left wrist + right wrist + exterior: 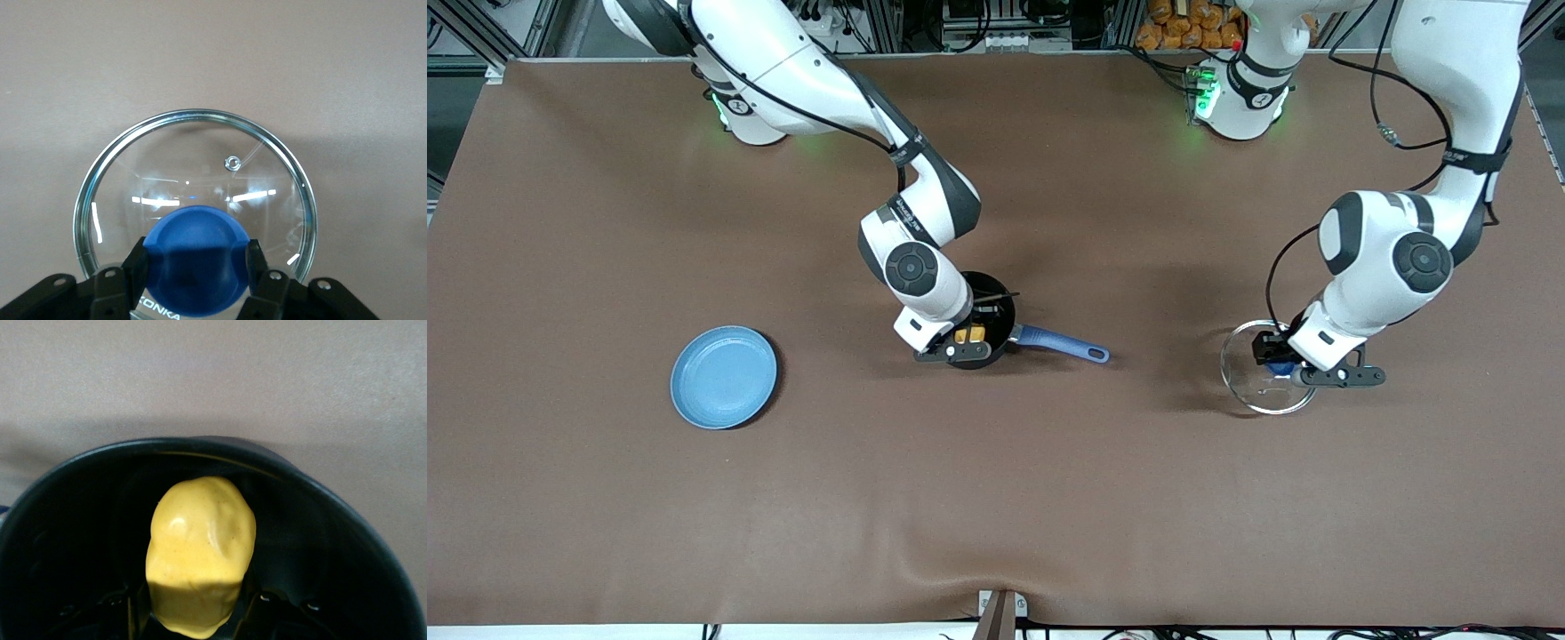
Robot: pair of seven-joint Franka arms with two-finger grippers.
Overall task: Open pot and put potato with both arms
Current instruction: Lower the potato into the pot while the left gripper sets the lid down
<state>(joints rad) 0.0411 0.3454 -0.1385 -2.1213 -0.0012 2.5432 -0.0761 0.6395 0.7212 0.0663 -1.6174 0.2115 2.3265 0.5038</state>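
Next, I set the glass lid down with my left gripper on the brown table cloth (pixel 1259 374) beyond the blue handle of the pot.
The black pot (pixel 996 302) with its long blue handle (pixel 1063 344) stands open near the table's middle. My right gripper (pixel 969 336) is down inside it, shut on the yellow potato (pixel 200 550), which sits within the pot's dark rim (pixel 313 487). The clear glass lid (pixel 1249 378) is toward the left arm's end of the table, at or just above the table. My left gripper (pixel 1282 366) is shut on its blue knob (pixel 195 257); the lid's metal rim (pixel 200 115) shows in part in the left wrist view.
A flat light-blue plate (pixel 723 376) lies toward the right arm's end of the table, a little nearer the front camera than the pot. The brown table cloth has a fold at its front edge (pixel 996 587).
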